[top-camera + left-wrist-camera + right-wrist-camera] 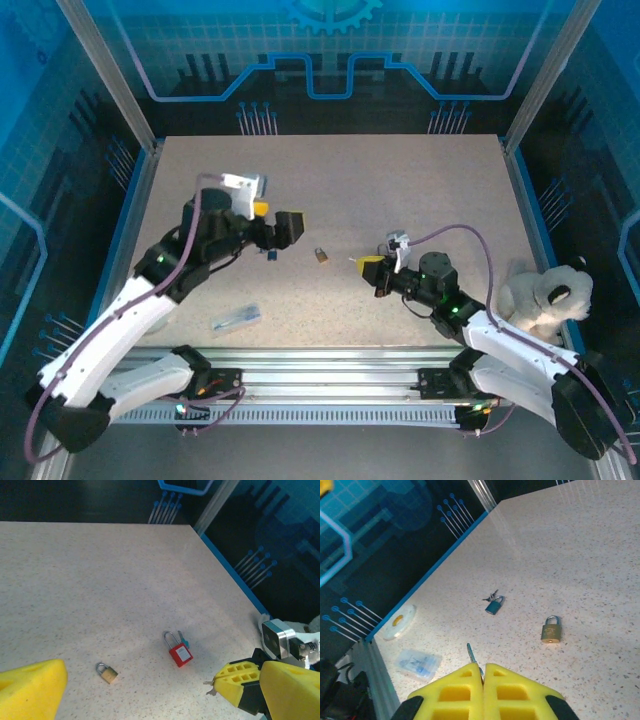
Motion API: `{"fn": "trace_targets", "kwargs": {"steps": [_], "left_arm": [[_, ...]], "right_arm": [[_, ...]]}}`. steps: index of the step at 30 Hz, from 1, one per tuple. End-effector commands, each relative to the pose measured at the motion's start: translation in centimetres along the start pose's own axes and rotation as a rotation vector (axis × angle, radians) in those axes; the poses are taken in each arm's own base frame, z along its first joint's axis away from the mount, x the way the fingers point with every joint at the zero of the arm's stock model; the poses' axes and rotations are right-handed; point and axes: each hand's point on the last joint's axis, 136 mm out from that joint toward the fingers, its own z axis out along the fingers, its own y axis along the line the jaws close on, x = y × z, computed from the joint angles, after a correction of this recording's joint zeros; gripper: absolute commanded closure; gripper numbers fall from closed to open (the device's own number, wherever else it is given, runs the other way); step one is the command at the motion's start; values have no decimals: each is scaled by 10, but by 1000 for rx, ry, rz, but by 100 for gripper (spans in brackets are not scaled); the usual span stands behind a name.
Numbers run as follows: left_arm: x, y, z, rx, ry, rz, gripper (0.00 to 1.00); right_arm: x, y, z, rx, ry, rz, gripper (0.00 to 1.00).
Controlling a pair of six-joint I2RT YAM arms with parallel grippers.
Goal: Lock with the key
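My right gripper has the small metal key. It will let go of the key on the table (331,257) (563,641) next to the brass padlock.
The key (184,641), teal-headed, lies flat on the table against the silver shackle of the red padlock (180,655). A small brass padlock (107,673) (321,255) (551,630) rests to its left. My left gripper (162,680) (277,224) hovers wide open above these, and its yellow pads (31,690) frame the view. My right gripper (483,667) (372,268) (239,680) is shut on a small metal key (470,653) (210,687). Its blade pokes out past the tips and its head is hidden between the pads.
A blue padlock (493,606) (272,254) with a bunch of keys lies beyond the brass one. A clear plastic packet (236,318) (418,663) and a white tape roll (399,621) sit near the left front. A plush toy (545,295) sits at the right edge.
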Motion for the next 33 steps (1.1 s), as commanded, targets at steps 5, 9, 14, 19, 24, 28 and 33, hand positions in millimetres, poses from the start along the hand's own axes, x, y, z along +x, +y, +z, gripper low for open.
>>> {"fn": "trace_targets", "kwargs": {"steps": [5,9,14,19,24,28,33], "left_arm": [[26,41,-43,-153,-89,-31,1],[37,64,-49,-259,-95,3,1],[41,68,-44,-273,-85,8,1],[41,72,-46,-299,-82,21,1],[45,73,-45,-296,-73,17,1],[45,74,-47,-300,-73,17,1],[45,74,-49,-299,-79,16,1]], "right_arm": [[-5,-15,19,143,1,-40,100],[1,-22,39,200,37,-35,100],[15,-31,69,260,87,-22,100],[26,-46,92,298,104,15,100],[32,-62,118,324,144,32,100],[40,-72,136,330,183,37,100],[49,-92,145,360,207,69,100]]}}
